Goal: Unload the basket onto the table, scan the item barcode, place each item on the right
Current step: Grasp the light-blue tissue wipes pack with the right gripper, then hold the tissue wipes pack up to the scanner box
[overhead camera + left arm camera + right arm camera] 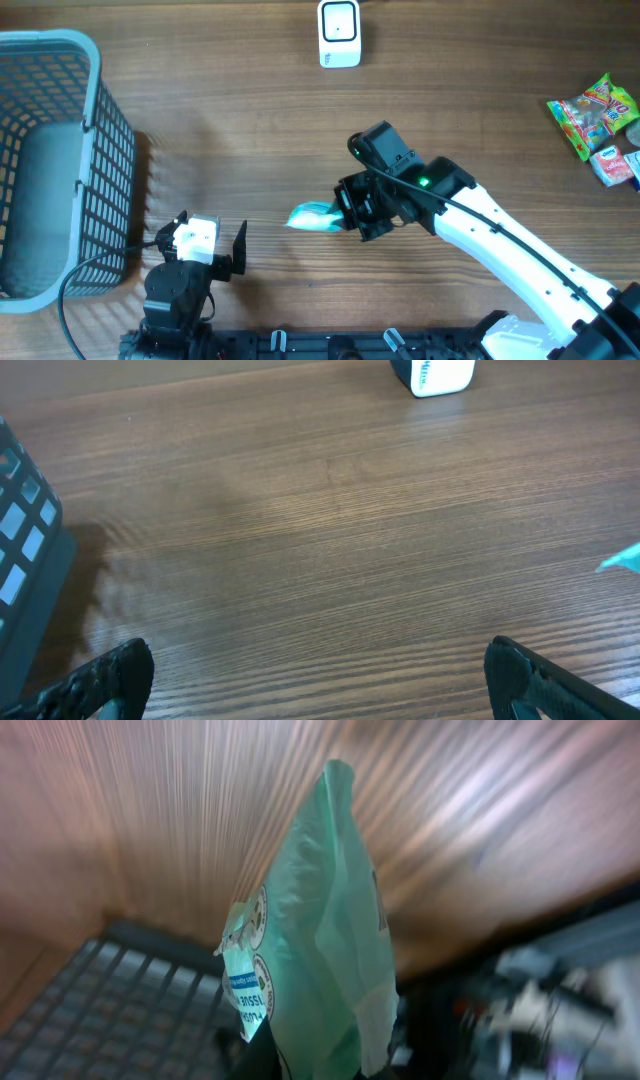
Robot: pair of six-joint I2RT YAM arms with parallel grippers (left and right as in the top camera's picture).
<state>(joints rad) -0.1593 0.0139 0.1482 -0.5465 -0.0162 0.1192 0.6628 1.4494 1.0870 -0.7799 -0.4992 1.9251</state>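
My right gripper is to let go of the tissue packet, held near the table's middle now, on the bare wood (533,132), beside the snack packet that is green and red.
A pale green tissue packet (312,217) (320,940) with a round printed label sticks out from my right gripper (350,212) (310,1065), which is shut on its end near the middle of the table. A teal corner of the packet (625,558) shows at the right edge of the left wrist view. The white barcode scanner (339,33) (432,375) stands at the table's far edge. My left gripper (200,232) (320,685) rests near the front edge, open, with only bare wood between its fingers.
A grey-blue mesh basket (60,160) (20,580) (120,1010) stands at the left. Snack packets (600,125) lie at the far right. The right arm (500,240) reaches in from the lower right.
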